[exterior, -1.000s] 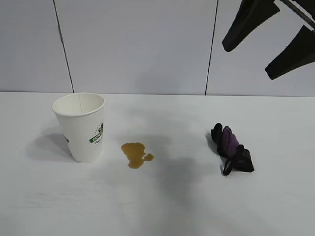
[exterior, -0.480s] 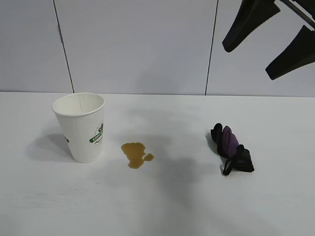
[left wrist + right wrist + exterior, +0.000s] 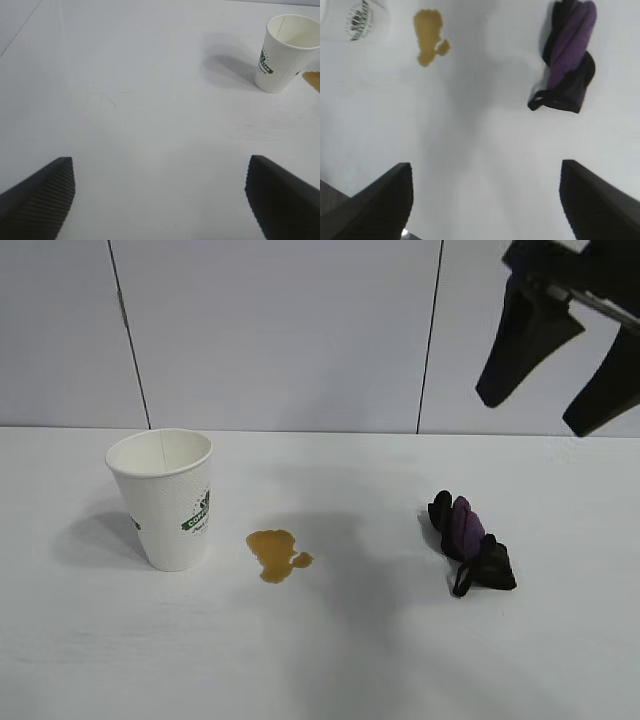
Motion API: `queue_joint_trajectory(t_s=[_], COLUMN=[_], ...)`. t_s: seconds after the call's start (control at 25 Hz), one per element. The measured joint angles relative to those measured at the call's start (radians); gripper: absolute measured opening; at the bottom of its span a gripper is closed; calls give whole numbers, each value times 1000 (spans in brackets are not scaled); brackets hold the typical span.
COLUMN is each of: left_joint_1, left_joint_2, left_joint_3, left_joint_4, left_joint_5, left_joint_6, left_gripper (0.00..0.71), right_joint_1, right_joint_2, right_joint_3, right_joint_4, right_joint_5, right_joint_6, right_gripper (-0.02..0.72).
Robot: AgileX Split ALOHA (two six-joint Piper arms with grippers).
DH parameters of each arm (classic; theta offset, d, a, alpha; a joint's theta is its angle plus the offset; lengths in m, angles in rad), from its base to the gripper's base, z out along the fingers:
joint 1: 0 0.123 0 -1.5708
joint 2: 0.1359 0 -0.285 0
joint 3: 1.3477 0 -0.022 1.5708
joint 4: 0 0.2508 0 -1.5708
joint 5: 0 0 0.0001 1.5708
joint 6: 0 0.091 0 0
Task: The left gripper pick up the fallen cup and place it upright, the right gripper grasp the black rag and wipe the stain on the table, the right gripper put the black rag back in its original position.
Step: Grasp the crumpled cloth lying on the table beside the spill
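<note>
I need to next move my right gripper to the black rag and close it on its purple patch's near end (image 3: pixel 474 542) (image 3: pixel 562 74), around the middle of the black rag.
The white paper cup (image 3: pixel 168 498) with its green logo stands upright on the white table (image 3: pixel 330 660) at the left, also seen in the left wrist view as the cup (image 3: pixel 285 52). An amber-brown stain (image 3: pixel 277 554) lies just right of it. The black rag (image 3: pixel 470 543) with a purple patch lies bunched further right. My right gripper (image 3: pixel 542 412) hangs open high above the rag, nothing between its fingers; its wrist view shows the rag (image 3: pixel 566 57) and stain (image 3: pixel 429 37) below. My left gripper (image 3: pixel 160 170) is open over bare table, away from the cup.
A pale panelled wall (image 3: pixel 280 330) with dark vertical seams stands behind the table's far edge. White tabletop stretches between the stain and the rag and along the front.
My right gripper has come down and shifted a little right above the rag. The cup, stain and rag have not moved.
</note>
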Motion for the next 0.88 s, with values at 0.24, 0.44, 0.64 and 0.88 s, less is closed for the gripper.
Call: queue_joint_trajectory(t_s=[0.24,0.44,0.64,0.88], left_joint_1=[0,0,0,0], left_joint_2=[0,0,0,0], left_joint_3=[0,0,0,0], left_joint_4=[0,0,0,0], left_joint_5=[-1,-1,-1,-1], left_joint_6=[0,0,0,0], left_gripper=[663,663,663,663], right_joint_1=[0,0,0,0], right_joint_2=[160,255,270,297], right_joint_3=[0,0,0,0], right_joint_4=[-41,-77,-82,-82], right_joint_5=[-118,-181,-255,-305], right_joint_6=[17,41,44,45], right_gripper=[558,546,533,526])
